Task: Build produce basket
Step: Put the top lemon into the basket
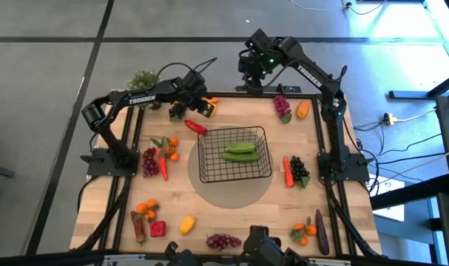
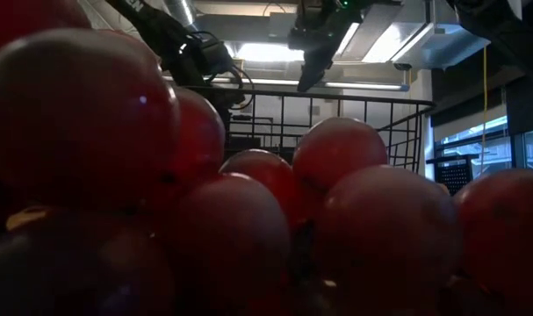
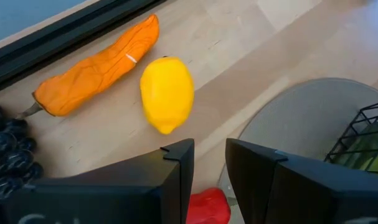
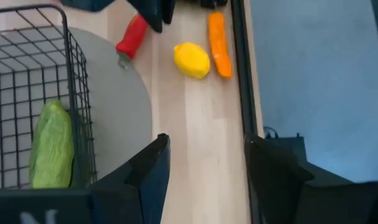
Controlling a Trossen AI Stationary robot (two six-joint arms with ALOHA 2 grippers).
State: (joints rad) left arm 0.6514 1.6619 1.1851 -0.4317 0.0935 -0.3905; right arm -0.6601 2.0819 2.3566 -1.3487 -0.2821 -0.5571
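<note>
The robot's left gripper needs to next move to the yellow lemon beside the orange pepper and close around the lemon's middle [image 1: 211,110] [image 3: 167,96].
The black wire basket [image 1: 235,154] stands on a grey round mat at the table's middle, with green cucumbers [image 1: 239,151] lying in it. My left gripper [image 1: 202,105] hovers open and empty near the far left, above a yellow lemon [image 3: 167,93], an orange pepper [image 3: 95,65] and a red pepper [image 3: 207,206], which all lie on the table. The red pepper shows just below its fingertips [image 3: 208,165]. My right gripper [image 1: 255,70] is open and empty, raised over the table's far edge; its wrist view [image 4: 204,168] looks down on the basket [image 4: 33,93] and the lemon [image 4: 192,60].
Produce lies all round the basket: dark grapes [image 1: 177,111], purple grapes [image 1: 282,106], red grapes [image 1: 150,161], oranges [image 1: 146,209], a carrot [image 1: 288,171], an eggplant [image 1: 322,230]. A potted plant [image 1: 143,80] stands at the far left corner. Red grapes [image 2: 248,202] fill the low view.
</note>
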